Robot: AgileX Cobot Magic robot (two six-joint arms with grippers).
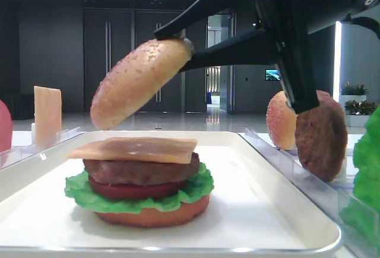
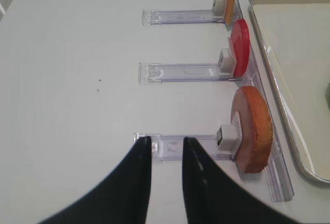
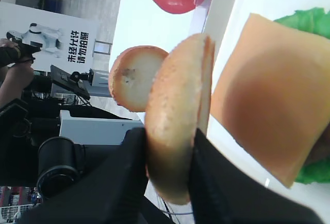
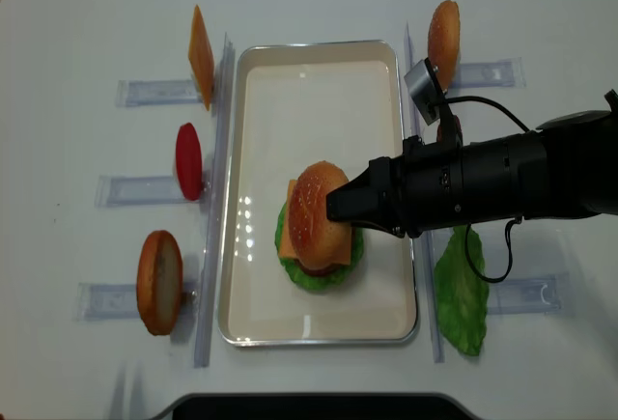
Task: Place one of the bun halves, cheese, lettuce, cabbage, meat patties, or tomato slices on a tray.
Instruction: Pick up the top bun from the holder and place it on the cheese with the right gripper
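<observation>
The speckled golden bun half, still tilted in the air above the stack, will go down flat on the cheese atop the stack (image 4: 322,227) (image 3: 278,92), where I will set it with my right gripper.
My right gripper (image 1: 175,50) is shut on a domed, speckled golden bun half (image 1: 139,83), gripping its edge and holding it tilted in the air above the stack. The right wrist view shows the bun half (image 3: 178,105) pinched between the black fingers (image 3: 129,172). Below it, on the white tray (image 1: 267,210), stands a stack topped by cheese (image 1: 133,149), then a meat patty (image 1: 139,172), a tomato slice (image 1: 127,190), lettuce (image 1: 196,193) and a reddish bottom bun (image 1: 151,216). My left gripper (image 2: 166,140) is open and empty over the table, left of the tray.
Clear racks flank the tray (image 4: 319,82). On the left stand a cheese slice (image 4: 201,53), a tomato slice (image 4: 189,161) and a reddish bun (image 4: 159,280). On the right stand another bun (image 1: 280,120), a patty (image 1: 320,136) and a lettuce leaf (image 4: 462,290).
</observation>
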